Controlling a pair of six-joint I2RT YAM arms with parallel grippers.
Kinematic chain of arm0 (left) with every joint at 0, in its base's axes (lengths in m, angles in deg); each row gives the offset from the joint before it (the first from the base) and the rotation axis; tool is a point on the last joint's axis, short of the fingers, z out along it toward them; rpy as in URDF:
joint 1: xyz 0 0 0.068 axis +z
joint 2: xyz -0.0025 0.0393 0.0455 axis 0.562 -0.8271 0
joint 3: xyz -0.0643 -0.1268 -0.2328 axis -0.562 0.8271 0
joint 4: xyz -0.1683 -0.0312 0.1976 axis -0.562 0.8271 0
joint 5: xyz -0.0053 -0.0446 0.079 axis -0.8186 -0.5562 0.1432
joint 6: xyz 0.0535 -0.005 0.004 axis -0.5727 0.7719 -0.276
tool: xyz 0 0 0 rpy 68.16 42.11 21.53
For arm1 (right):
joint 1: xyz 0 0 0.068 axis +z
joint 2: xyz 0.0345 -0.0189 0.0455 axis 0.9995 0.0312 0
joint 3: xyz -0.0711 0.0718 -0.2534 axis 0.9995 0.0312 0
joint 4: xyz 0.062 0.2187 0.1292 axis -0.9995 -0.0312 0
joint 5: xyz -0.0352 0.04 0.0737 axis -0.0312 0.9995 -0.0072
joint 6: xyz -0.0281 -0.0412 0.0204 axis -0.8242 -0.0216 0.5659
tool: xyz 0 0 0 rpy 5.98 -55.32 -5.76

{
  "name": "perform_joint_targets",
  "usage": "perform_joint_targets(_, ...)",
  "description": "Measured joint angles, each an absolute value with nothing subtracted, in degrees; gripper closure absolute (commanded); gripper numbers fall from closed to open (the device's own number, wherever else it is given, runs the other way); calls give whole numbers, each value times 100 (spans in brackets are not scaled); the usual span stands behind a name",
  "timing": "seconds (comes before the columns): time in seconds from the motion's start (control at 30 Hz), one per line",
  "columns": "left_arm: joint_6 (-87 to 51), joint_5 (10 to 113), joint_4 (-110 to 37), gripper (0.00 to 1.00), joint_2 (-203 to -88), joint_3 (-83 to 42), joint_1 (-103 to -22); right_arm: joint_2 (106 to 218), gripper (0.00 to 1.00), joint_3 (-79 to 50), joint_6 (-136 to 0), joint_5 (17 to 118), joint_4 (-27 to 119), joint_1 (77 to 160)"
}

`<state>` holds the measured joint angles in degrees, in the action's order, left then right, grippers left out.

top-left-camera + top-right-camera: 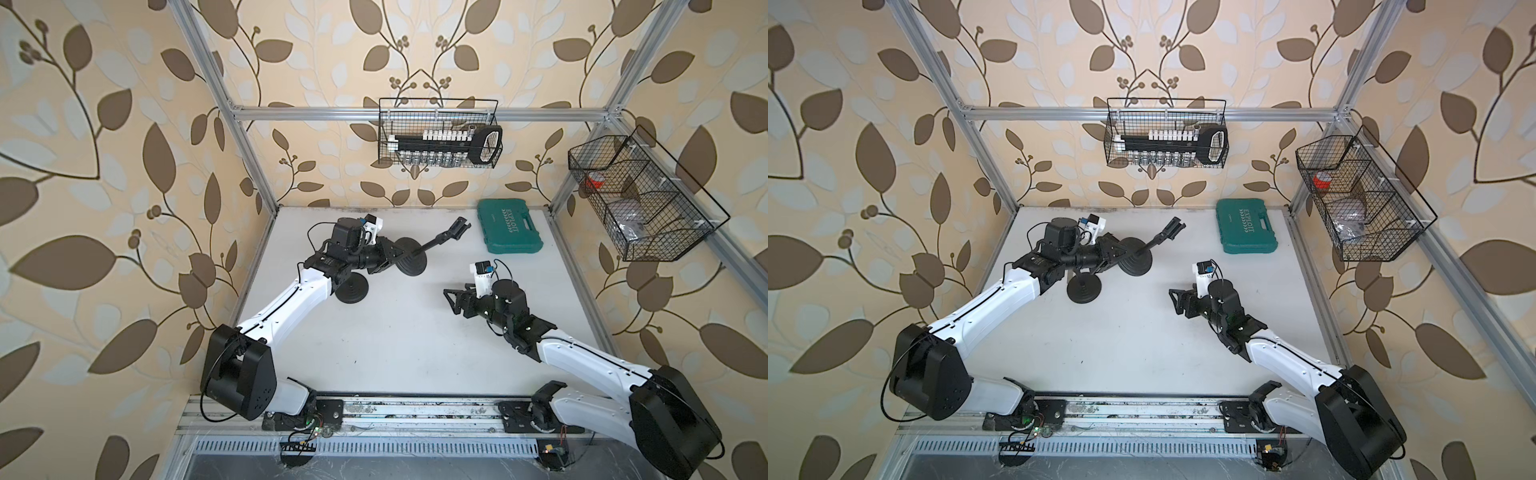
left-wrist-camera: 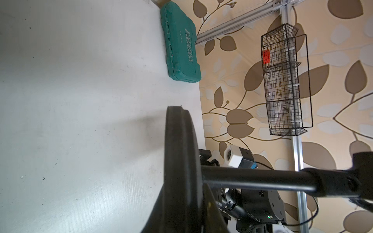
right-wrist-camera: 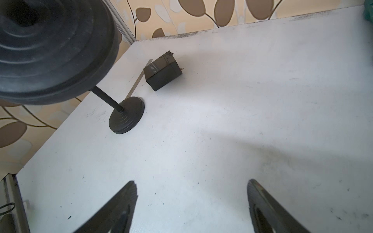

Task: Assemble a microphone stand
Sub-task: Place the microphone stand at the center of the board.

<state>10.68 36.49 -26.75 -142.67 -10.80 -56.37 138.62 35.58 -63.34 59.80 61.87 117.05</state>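
Observation:
Next, I set the black round base, now tilted above the table, with my left gripper on the bare table [image 1: 442,282] beside my right gripper's fingers.
My left gripper [image 1: 390,255] is shut on the rim of a black round stand base [image 1: 411,261], held tilted above the table's back middle. From that base a black rod [image 1: 436,241] points toward the right and slightly back, and ends in a clip [image 1: 460,227]. In the left wrist view the base [image 2: 181,157] is edge-on, with the rod [image 2: 262,179] running off it. A second round base [image 1: 352,289] with a short upright rod [image 3: 107,98] stands on the table under the left arm. My right gripper [image 1: 451,300] hangs open and empty over the table's right middle; its fingers [image 3: 121,201] are wide apart.
A green tool case [image 1: 509,226] lies at the back right. A small black box [image 3: 163,72] and a metal strip [image 3: 139,78] lie behind the second base. A wire basket [image 1: 438,133] hangs on the back wall, and another wire basket [image 1: 640,199] on the right frame.

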Motion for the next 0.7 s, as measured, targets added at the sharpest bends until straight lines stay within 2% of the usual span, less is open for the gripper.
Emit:
perform_joint_targets(0.37, 1787, 3550, -3080, 100, -14641, -1074, -5871, 13864, 14, 3558, -6194, 6048, 6185, 11601)
perform_joint_targets(0.7, 2399, 3629, -3963, 100, -16313, -1161, -6509, 13685, 14, 3938, -5844, 6042, 6065, 11369)
